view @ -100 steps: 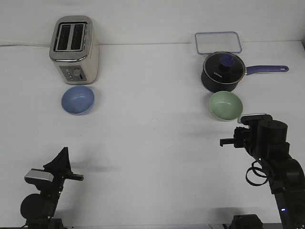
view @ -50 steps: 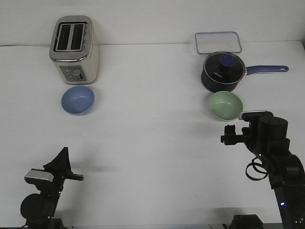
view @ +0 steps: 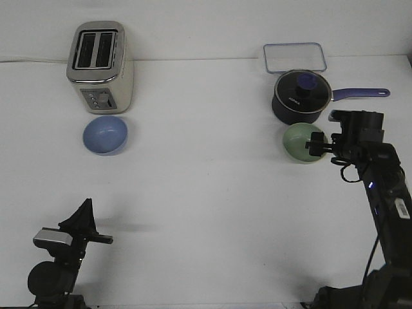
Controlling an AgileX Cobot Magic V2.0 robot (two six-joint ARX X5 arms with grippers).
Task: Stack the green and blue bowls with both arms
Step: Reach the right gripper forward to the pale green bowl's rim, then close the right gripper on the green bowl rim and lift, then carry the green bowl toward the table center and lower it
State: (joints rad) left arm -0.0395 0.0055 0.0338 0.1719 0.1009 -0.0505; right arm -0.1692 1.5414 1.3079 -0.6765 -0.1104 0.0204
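Next, my right gripper grips the green bowl's rim [view: 323, 144] on the side that faces my right arm, just in front of the navy saucepan.
The pale green bowl [view: 300, 142] sits on the white table just in front of the navy saucepan. My right gripper [view: 315, 145] reaches over the green bowl's right rim, its dark fingers hiding that edge. The jaws look open around the rim. The light blue bowl [view: 105, 134] sits at the far left in front of the toaster, untouched. My left gripper [view: 85, 207] is low at the near left, far from both bowls. Its pointed fingers meet at a tip and hold nothing.
A silver toaster [view: 100, 66] stands right behind the blue bowl. The dark navy saucepan [view: 301, 98], with its purple handle pointing right, stands right behind the green bowl. A clear lidded container [view: 294, 56] lies at the back right.
My right arm has swung forward and down from the near right, bringing its gripper onto the green bowl's right rim. The left arm and both bowls have not moved.
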